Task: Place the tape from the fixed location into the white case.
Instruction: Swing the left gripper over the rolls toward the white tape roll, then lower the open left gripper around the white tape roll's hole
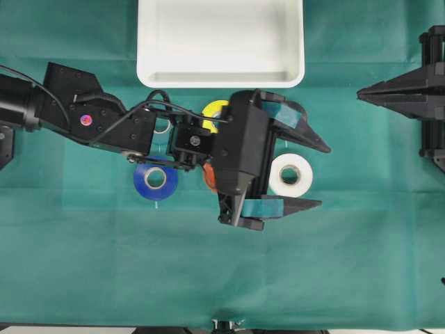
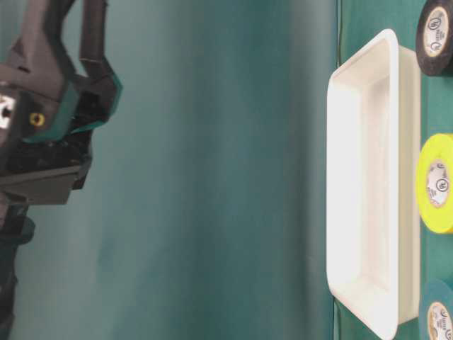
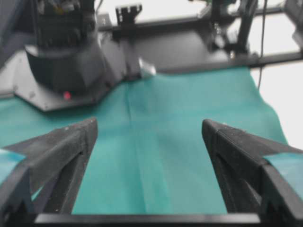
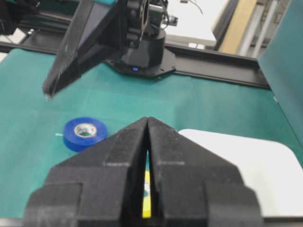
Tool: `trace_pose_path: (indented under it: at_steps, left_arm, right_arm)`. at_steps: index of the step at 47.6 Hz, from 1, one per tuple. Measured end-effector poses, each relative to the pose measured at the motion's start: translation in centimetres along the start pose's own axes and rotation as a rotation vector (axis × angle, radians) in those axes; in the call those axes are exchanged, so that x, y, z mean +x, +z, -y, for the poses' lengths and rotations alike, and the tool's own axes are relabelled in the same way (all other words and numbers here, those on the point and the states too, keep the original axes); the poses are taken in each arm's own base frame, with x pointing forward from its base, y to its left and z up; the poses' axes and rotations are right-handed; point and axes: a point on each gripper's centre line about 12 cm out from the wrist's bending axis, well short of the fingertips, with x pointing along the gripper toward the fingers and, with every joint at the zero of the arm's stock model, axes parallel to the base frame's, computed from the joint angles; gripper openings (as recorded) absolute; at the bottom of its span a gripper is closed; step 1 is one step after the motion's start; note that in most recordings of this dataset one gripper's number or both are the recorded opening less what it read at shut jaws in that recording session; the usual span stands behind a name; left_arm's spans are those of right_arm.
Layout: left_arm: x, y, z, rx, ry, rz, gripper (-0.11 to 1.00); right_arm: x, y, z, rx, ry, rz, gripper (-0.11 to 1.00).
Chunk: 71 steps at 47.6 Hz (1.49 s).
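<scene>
The robot's left gripper will close on the white tape's near side (image 1: 289, 189), away from the white case, with one finger in the tape's hole.
The white tape (image 1: 290, 174) lies flat on the green cloth, right of centre. My left gripper (image 1: 325, 176) hovers over it, open wide, with one finger on each side of the roll as seen from overhead. In the left wrist view the left gripper (image 3: 149, 130) has only green cloth between its fingers, and the tape is hidden there. The white case (image 1: 220, 78) stands at the back centre with nothing in it. My right gripper (image 1: 360, 92) rests at the right edge, shut and holding nothing, its jaws pressed together (image 4: 148, 119).
A blue roll (image 1: 155, 179) lies in front of the arm. A yellow roll (image 1: 214, 111) and an orange roll (image 1: 208, 178) are partly hidden under it. Beside the case lie a black roll (image 2: 435, 35) and a teal roll (image 2: 439, 315).
</scene>
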Motion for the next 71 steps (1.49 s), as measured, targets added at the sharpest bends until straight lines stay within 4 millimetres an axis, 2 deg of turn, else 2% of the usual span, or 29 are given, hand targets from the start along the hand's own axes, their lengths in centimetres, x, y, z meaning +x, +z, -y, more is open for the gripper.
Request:
trace_pose_path:
  at_steps: [20,33,48,71]
  left_arm:
    - [2.4,-0.1,0.1,0.002,-0.026,-0.449,0.97]
    - [3.2,1.1,-0.1,0.004,-0.035,-0.645,0.97]
    - [3.6,2.3,-0.1,0.011,-0.038,-0.675,0.97]
    - [3.6,2.2,-0.1,0.012,-0.037,-0.677,0.97]
  right_arm:
    - [0.0,-0.1,0.0,0.001,0.0,-0.006,0.0]
    - [0.0,-0.1,0.0,0.0,0.0,-0.006,0.0]
    - [0.0,0.0,0.0,0.0,0.0,-0.006,0.0]
    - [0.0,-0.2,0.0,0.0,0.0,-0.014,0.0]
